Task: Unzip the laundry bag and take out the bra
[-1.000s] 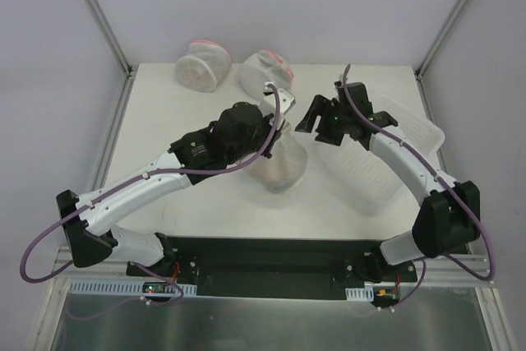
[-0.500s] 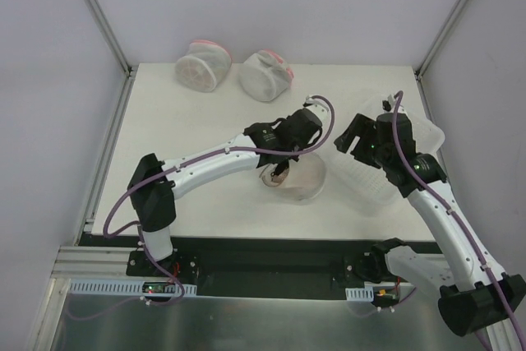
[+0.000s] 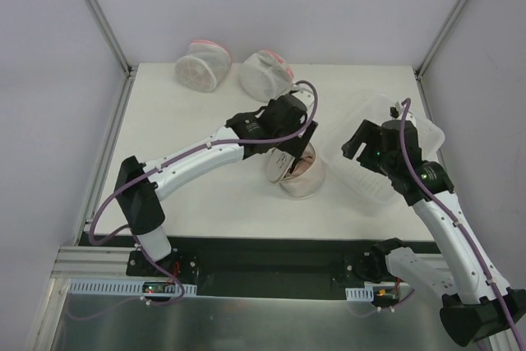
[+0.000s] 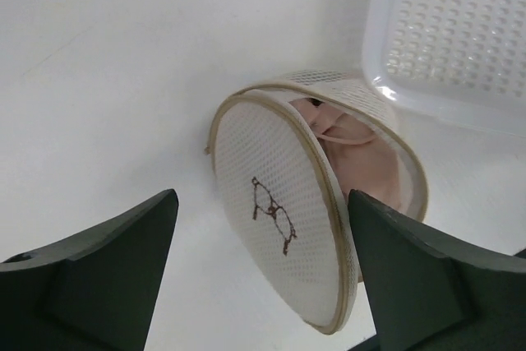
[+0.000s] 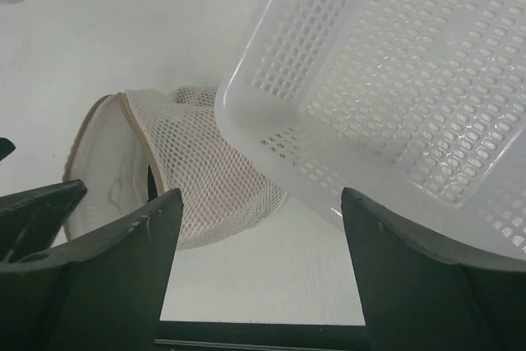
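The flap hangs over only part of the opening of the laundry bag, so I will pinch the flap's edge [image 4: 335,210] with my left gripper and hold it aside while my right gripper takes the bra.
The laundry bag [image 3: 301,178] lies on the table's middle with its round flat face [image 4: 279,228] swung open, tan rim and small dark bra symbol showing. Inside the opening sits the bra [image 4: 362,150], pale pink and soft. My left gripper [image 3: 297,139] hovers just over the bag, open; in the left wrist view its fingers [image 4: 107,281] stand wide on either side of the flap, holding nothing. My right gripper [image 3: 360,142] is open too, to the right of the bag [image 5: 197,174], above the tray's near edge, with nothing between its fingers [image 5: 411,269].
A white perforated plastic tray [image 3: 403,133] lies right of the bag, its corner [image 5: 246,113] touching the mesh. Two white mesh pouches with pink-red trim [image 3: 201,63] [image 3: 265,73] sit at the table's back. The table's front edge [image 5: 263,330] shows at the bottom of the right wrist view.
My left gripper has let go and opened after being shut on the bag's zip area. The flap now stands open with the bra showing. The right arm has drawn back to the right.
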